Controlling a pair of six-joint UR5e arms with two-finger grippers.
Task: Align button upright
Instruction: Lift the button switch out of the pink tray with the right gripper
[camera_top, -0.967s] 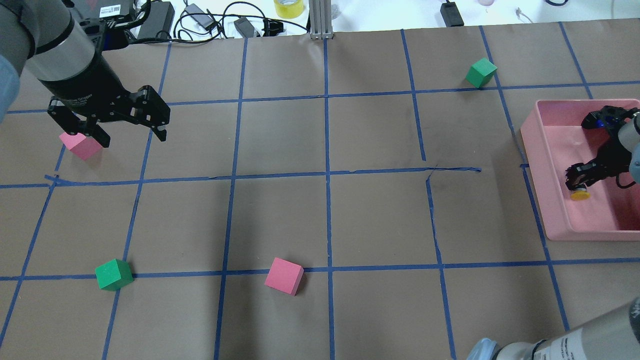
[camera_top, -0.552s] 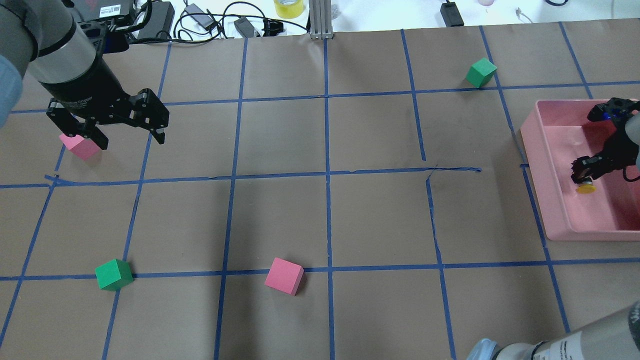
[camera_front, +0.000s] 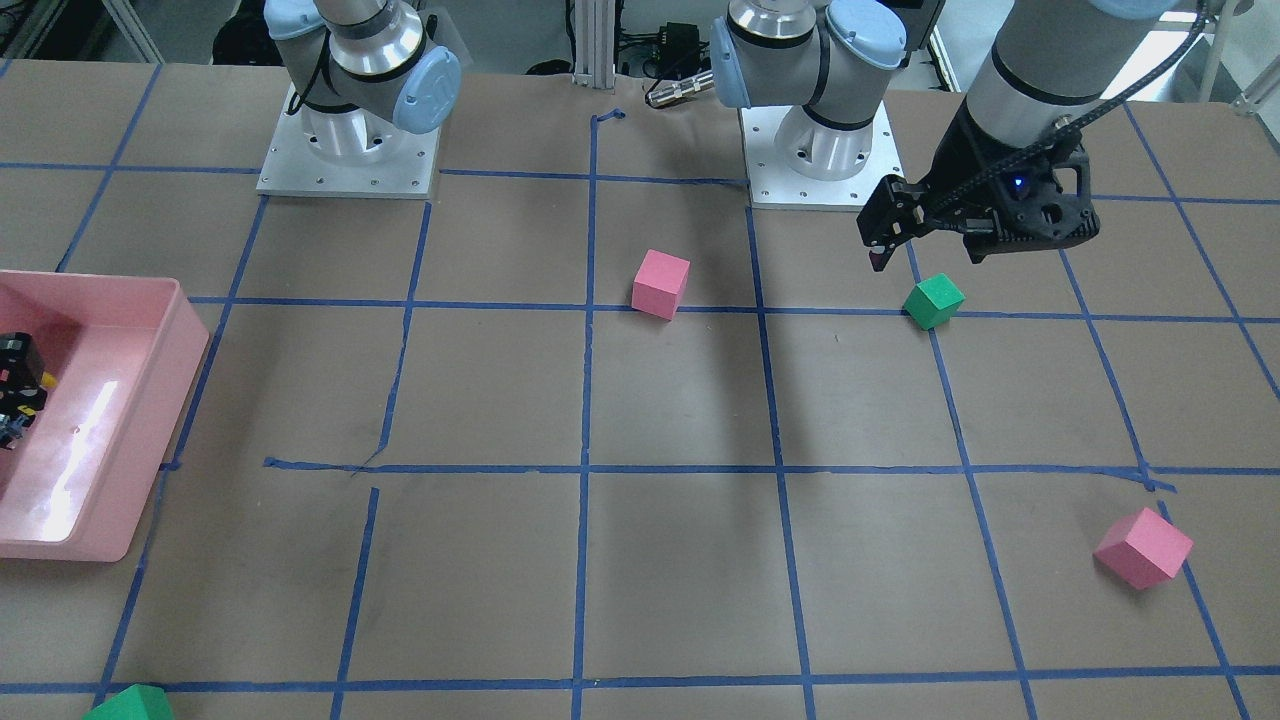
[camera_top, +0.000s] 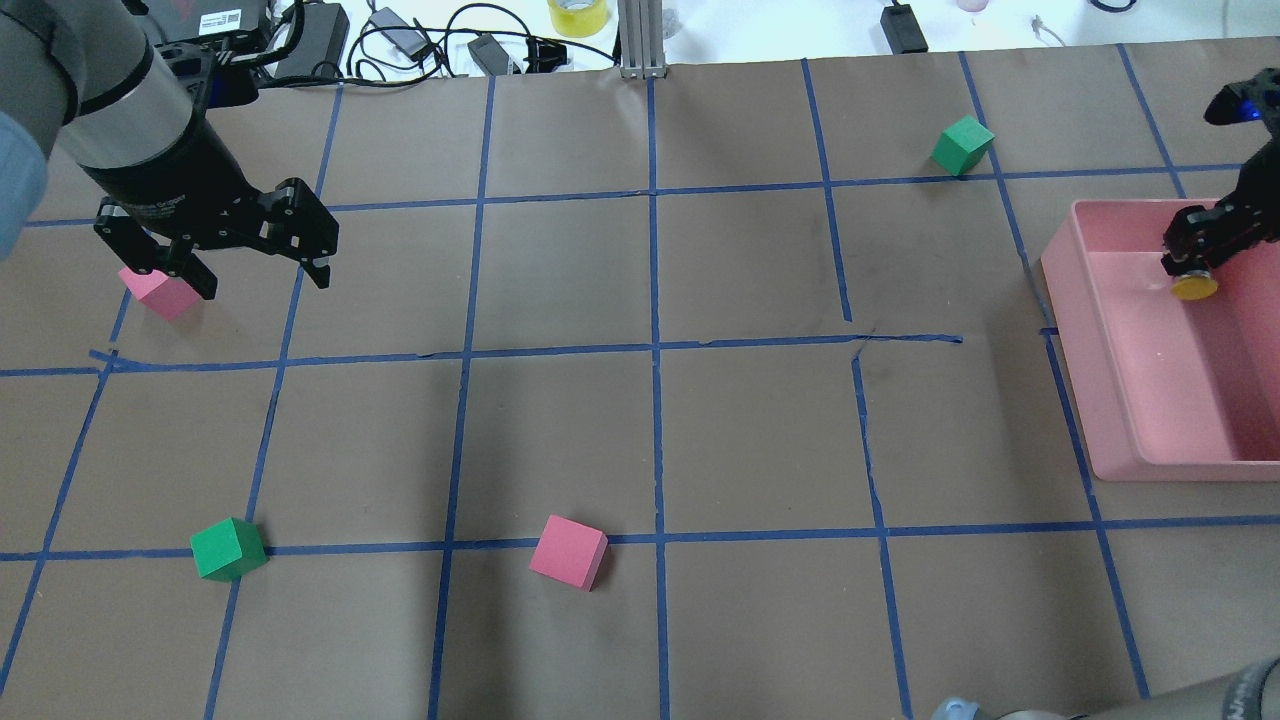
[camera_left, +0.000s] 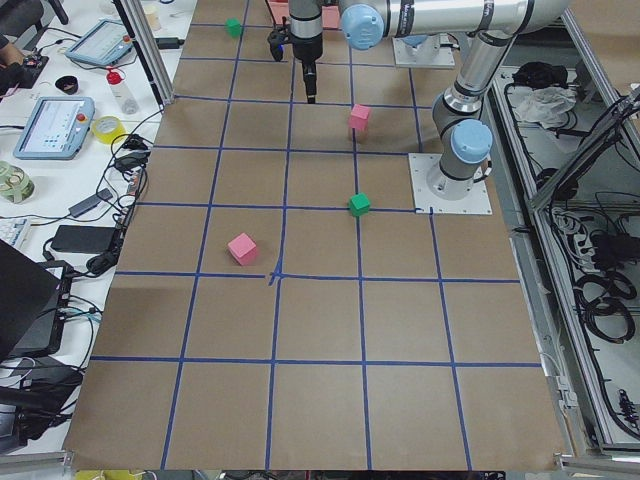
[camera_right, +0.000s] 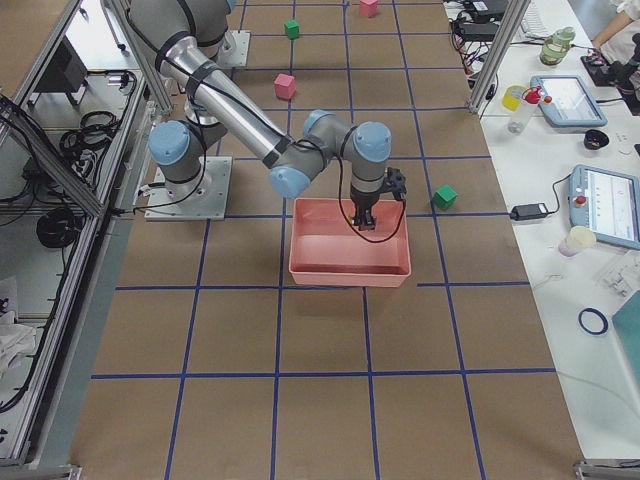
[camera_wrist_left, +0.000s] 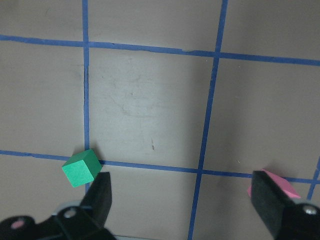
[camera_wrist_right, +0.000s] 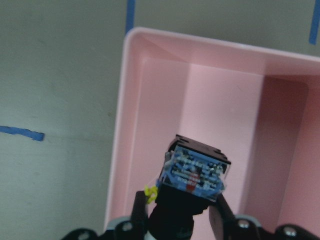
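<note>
The button will leave my right gripper on the blue tape crossing (camera_front: 605, 467) near the table's middle.
The button (camera_top: 1193, 288) has a round yellow cap, a black body and a blue and black base block. My right gripper (camera_top: 1190, 262) is shut on it and holds it over the far part of the pink bin (camera_top: 1085, 330), on its side, cap toward the front. In the right wrist view the base block (camera_wrist_right: 196, 172) faces the camera between my fingers (camera_wrist_right: 140, 212), with the bin floor below. My left gripper (camera_top: 262, 280) is open and empty, hovering at the table's left beside a pink cube (camera_top: 160, 292). Its fingers (camera_wrist_left: 101, 196) show wide apart in the left wrist view.
A green cube (camera_top: 228, 548) and a pink cube (camera_top: 568, 552) lie near the table's front. Another green cube (camera_top: 962, 145) lies far right, beyond the bin. Cables, power bricks and a yellow tape roll (camera_top: 578, 15) lie past the far edge.
My right gripper has carried the button from the middle of the bin toward its far side. My left gripper has barely moved.
</note>
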